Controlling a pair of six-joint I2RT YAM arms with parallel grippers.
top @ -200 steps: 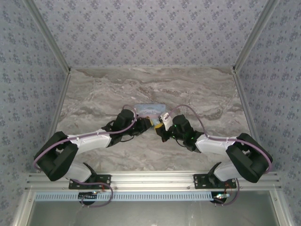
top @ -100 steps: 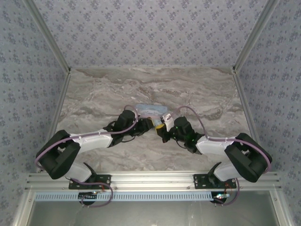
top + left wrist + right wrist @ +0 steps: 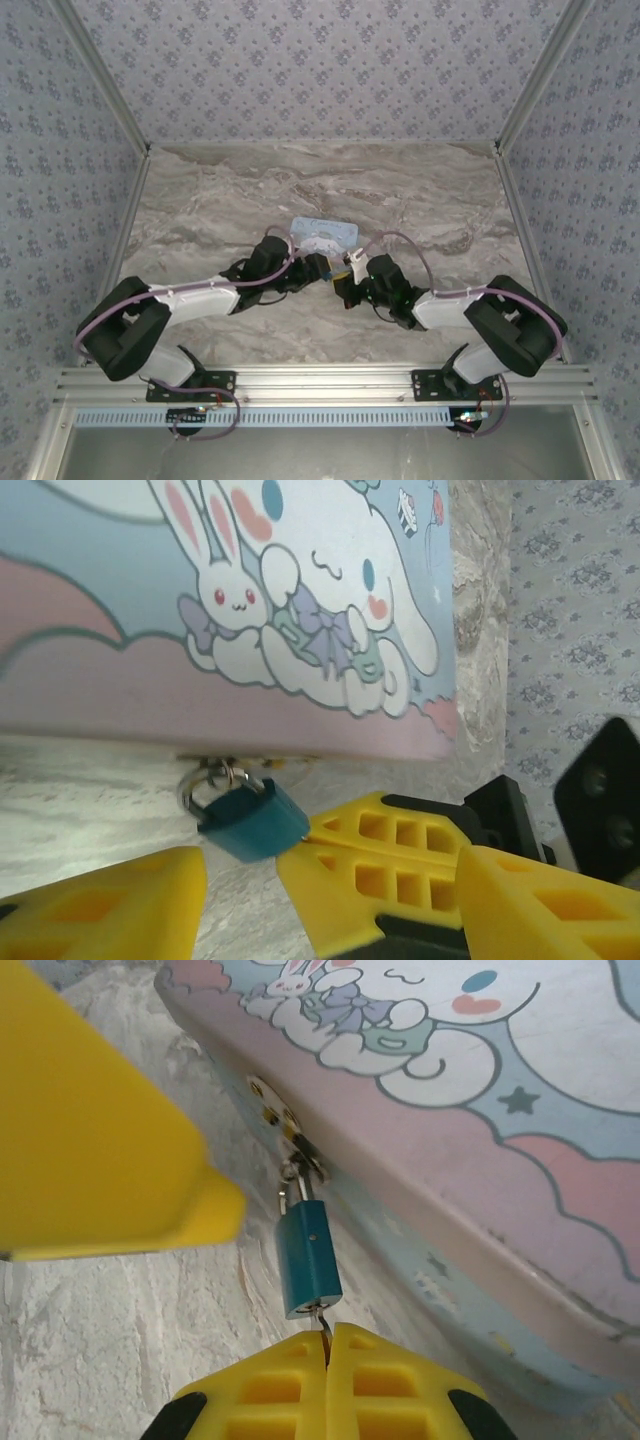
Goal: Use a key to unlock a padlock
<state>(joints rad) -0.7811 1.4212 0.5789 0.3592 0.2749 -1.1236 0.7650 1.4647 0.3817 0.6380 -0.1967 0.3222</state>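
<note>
I can see my left gripper's fingers spanning the padlock and my right gripper's fingers, so next I back off with my left gripper, come in lower and take only the padlock's body (image 3: 253,820).
The small teal padlock (image 3: 308,1260) hangs by its thin shackle from the hasp on the near side of the pale-blue cartoon tin (image 3: 480,1110). My right gripper (image 3: 327,1345) is shut on the key (image 3: 324,1322), and the blade enters the bottom of the lock. In the left wrist view the padlock (image 3: 250,820) tilts under the tin's (image 3: 250,600) edge, with the right gripper's shut fingers (image 3: 380,860) touching it. My left gripper (image 3: 325,900) is open, its jaws standing either side of the lock and those fingers. From above, the left gripper (image 3: 318,265) and the right gripper (image 3: 342,272) meet just in front of the tin (image 3: 322,233).
The tin lies on a marble tabletop (image 3: 220,200) enclosed by patterned walls (image 3: 320,70) on three sides. Both arms are folded inward at the middle near part of the table, close together. The left gripper's yellow finger (image 3: 90,1130) looms beside the lock.
The right arm has drawn in toward the left with its elbow folding nearer. The tin has turned slightly and more of its lid shows. The left arm has barely moved.
</note>
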